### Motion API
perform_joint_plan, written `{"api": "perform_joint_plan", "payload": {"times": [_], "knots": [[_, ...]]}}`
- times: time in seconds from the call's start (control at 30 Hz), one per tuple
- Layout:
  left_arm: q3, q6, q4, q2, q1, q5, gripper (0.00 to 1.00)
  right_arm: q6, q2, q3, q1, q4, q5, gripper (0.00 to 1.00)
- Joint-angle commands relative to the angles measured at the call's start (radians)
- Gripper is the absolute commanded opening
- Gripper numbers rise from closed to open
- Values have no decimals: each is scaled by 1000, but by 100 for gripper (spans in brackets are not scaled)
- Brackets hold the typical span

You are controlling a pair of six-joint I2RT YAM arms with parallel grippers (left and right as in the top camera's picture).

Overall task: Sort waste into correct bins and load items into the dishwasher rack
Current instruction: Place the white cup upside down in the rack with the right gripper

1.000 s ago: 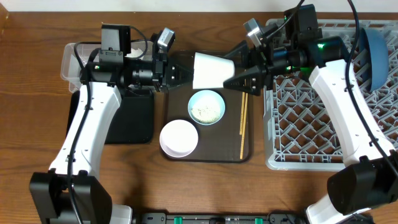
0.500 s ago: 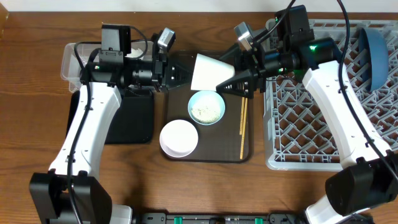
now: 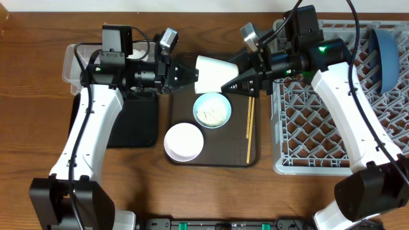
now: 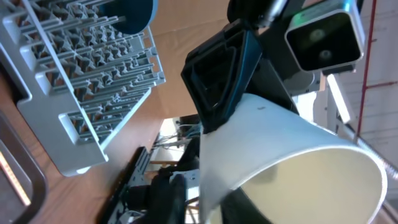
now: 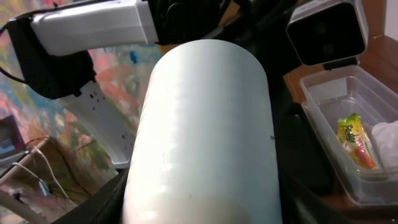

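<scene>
Next, I set the pale cup in the grey rack's near corner (image 3: 298, 131) by the brown serving tray with my right gripper.
A small pale cup (image 3: 211, 69) hangs on its side in the air above the brown serving tray (image 3: 177, 102), between my two grippers. My left gripper (image 3: 190, 73) is shut on its rim, one finger inside, as the left wrist view (image 4: 211, 205) shows on the cup (image 4: 292, 162). My right gripper (image 3: 233, 82) is closed around the cup's body (image 5: 205, 124) from the right (image 5: 205, 199). A light blue bowl (image 3: 212, 110) with rice, a white bowl (image 3: 184, 141) and chopsticks (image 3: 250, 128) lie on the tray. The dark blue dish (image 3: 386, 57) stands in the grey rack (image 3: 319, 128).
The clear tub (image 3: 71, 64) sits at the far left; in the right wrist view it (image 5: 323, 99) holds the yellow-green wrapper (image 5: 354, 140) and white napkin (image 5: 385, 140). The black tray (image 3: 134, 124) lies in front of it. The rack (image 4: 81, 81) fills the right side.
My right gripper moved left and came around the cup. The cup has stayed in about the same place. The left arm has barely moved.
</scene>
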Motion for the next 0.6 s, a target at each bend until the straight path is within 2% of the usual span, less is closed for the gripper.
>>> {"api": "perform_joint_plan", "payload": {"times": [0.0, 0.17, 0.37, 0.57], "knots": [[19, -3, 4, -14, -3, -5, 27, 18, -8, 18, -43, 0, -58, 47], [19, -2, 4, -14, -3, -35, 30, 123, -8, 18, -147, -1, 28, 45], [19, -3, 3, -14, -4, -158, 31, 393, -11, 18, -272, -6, 385, 45], [19, -2, -64, -14, -4, -431, 35, 591, -61, 20, -340, -131, 731, 43]]}}
